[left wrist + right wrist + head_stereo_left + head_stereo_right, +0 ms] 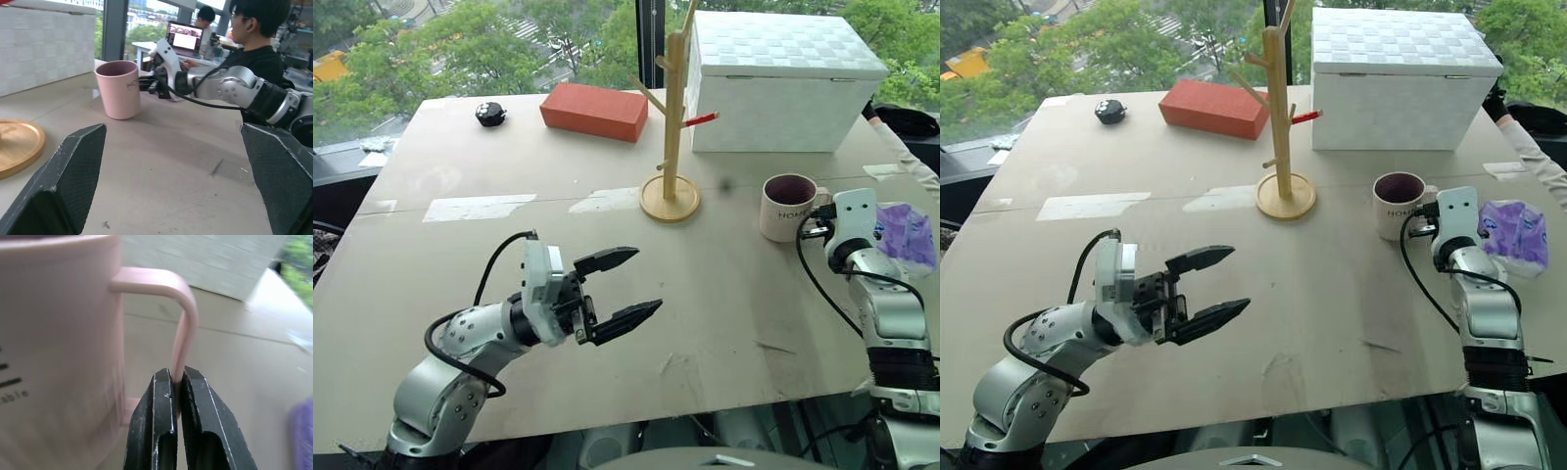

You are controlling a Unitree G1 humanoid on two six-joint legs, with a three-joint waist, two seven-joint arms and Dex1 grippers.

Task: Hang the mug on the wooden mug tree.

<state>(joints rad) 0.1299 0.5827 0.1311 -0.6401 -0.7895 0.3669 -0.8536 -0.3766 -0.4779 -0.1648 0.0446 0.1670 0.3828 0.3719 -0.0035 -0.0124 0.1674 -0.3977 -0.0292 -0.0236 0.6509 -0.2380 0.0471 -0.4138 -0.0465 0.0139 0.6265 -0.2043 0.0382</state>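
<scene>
The robot's right gripper should release the mug so that it hangs below the red-tipped peg of the mug tree (688, 161).
The pale pink mug (787, 208) with a dark maroon inside stands upright on the table, to the right of the wooden mug tree (674, 117). My right gripper (819, 219) is level at the mug's right side. In the right wrist view its fingers (161, 431) are shut on the lower part of the loop handle (185, 313). The mug tree is a light pole on a round disc base (670, 200), with angled pegs, one of them red-tipped (702, 119). My left gripper (646, 281) hovers open over the near left of the table with nothing between its fingers.
A white box (783, 83) stands right behind the mug tree. A red brick (594, 111) and a small black object (490, 115) lie at the back left. A purple-and-white packet (906, 233) lies right of my right wrist. A person (254, 29) sits beyond the table's right side.
</scene>
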